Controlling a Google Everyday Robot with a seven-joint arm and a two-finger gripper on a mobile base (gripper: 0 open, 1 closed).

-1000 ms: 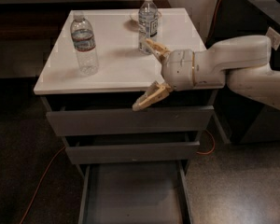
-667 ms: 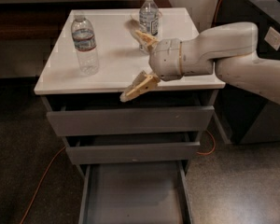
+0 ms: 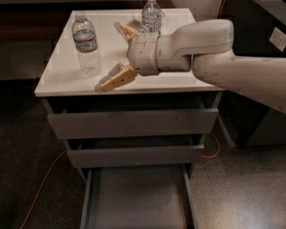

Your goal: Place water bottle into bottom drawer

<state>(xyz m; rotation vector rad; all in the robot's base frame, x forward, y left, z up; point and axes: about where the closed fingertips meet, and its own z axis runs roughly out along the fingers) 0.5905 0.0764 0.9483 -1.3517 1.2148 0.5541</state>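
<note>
The robot's gripper should close around the white-and-blue label (image 3: 86, 43) at the middle of the clear, ribbed water bottle.
The water bottle (image 3: 86, 43) stands upright on the left part of the white cabinet top (image 3: 109, 46). It is clear and ribbed, with a white cap and a white-and-blue label. My gripper (image 3: 108, 56) hovers over the cabinet top just right of the bottle, open and empty, its tan fingers (image 3: 117, 78) spread wide towards the bottle without touching it. The bottom drawer (image 3: 138, 199) is pulled out below, showing an empty grey tray.
A taller, slimmer bottle (image 3: 151, 11) stands at the back of the cabinet top, behind my wrist. The top drawer (image 3: 133, 123) and middle drawer (image 3: 136, 155) are shut. An orange cable (image 3: 43, 180) lies on the floor. A dark cabinet (image 3: 262, 32) stands at the right.
My gripper has moved left across the cabinet top, from near the front right towards the water bottle. Its fingers stay open. Both bottles have not moved.
</note>
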